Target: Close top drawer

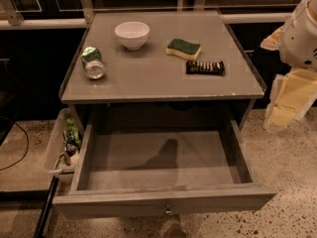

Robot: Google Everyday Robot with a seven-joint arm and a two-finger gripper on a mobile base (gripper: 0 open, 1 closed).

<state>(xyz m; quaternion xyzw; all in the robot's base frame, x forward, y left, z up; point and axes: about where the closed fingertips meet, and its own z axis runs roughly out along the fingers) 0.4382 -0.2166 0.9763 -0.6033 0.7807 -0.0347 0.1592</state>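
Next, my gripper will go to the front panel [234, 199] of the top drawer, near its end away from the clear bin, and close there.
The top drawer [163, 201] of the grey cabinet is pulled far out toward the camera. Its deep box is empty, and a small round metal knob [168, 211] sits at the centre of the flat front panel. My gripper [291, 99], pale yellow below a white arm segment, hangs at the right edge of the view. It is beside the cabinet's right side, above the floor and higher than the cabinet top. It touches nothing.
On the cabinet top [148, 83] are a white bowl [132, 34], a green can on its side [92, 62], a green and yellow sponge [183, 49] and a dark snack bar [205, 67]. A clear bin of items [62, 148] stands left of the drawer.
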